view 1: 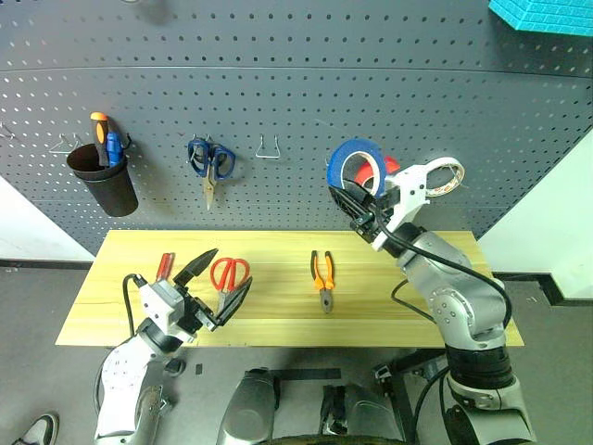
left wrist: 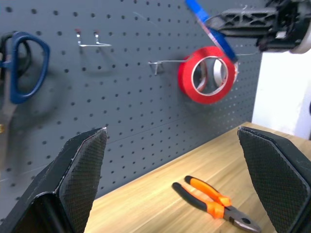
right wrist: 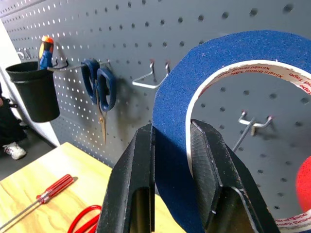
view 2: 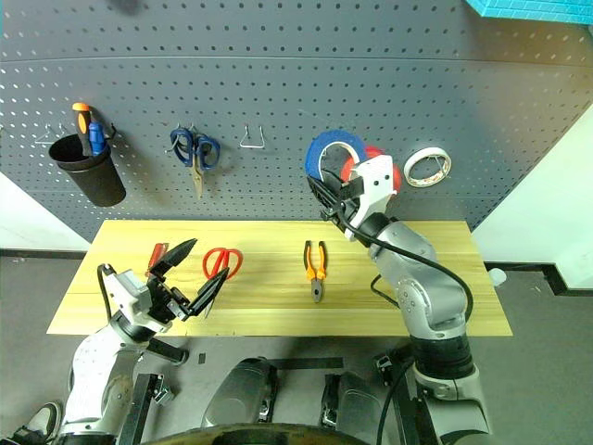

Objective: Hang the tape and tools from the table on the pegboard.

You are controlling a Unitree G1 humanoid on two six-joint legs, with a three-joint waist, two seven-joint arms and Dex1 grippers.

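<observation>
The robot's right gripper should release the blue tape on the bare pegboard hook (view 1: pixel 332 184) (right wrist: pixel 245 165) next to the red roll.
My right gripper (view 1: pixel 358 200) is shut on the lower rim of the blue tape (view 1: pixel 355 153) and holds the ring upright just in front of the pegboard (view 1: pixel 278 56). In the right wrist view its fingers (right wrist: pixel 138 170) pinch the tape (right wrist: pixel 228 53) near a bare hook (right wrist: pixel 252 121). The red-handled scissors (view 1: pixel 229 273), orange-and-black pliers (view 1: pixel 321 276) and red screwdriver (view 1: pixel 164 266) lie on the table (view 1: pixel 398 311). My left gripper (view 1: pixel 218 286) is open and empty above the table's front left, just over the scissors.
A red roll (left wrist: pixel 206 74) and a white roll (view 1: pixel 445 176) hang on hooks to the right of the blue tape. Blue scissors (view 1: pixel 210 162), an empty hook (view 1: pixel 268 148) and a black cup (view 1: pixel 104 176) holding tools hang further left.
</observation>
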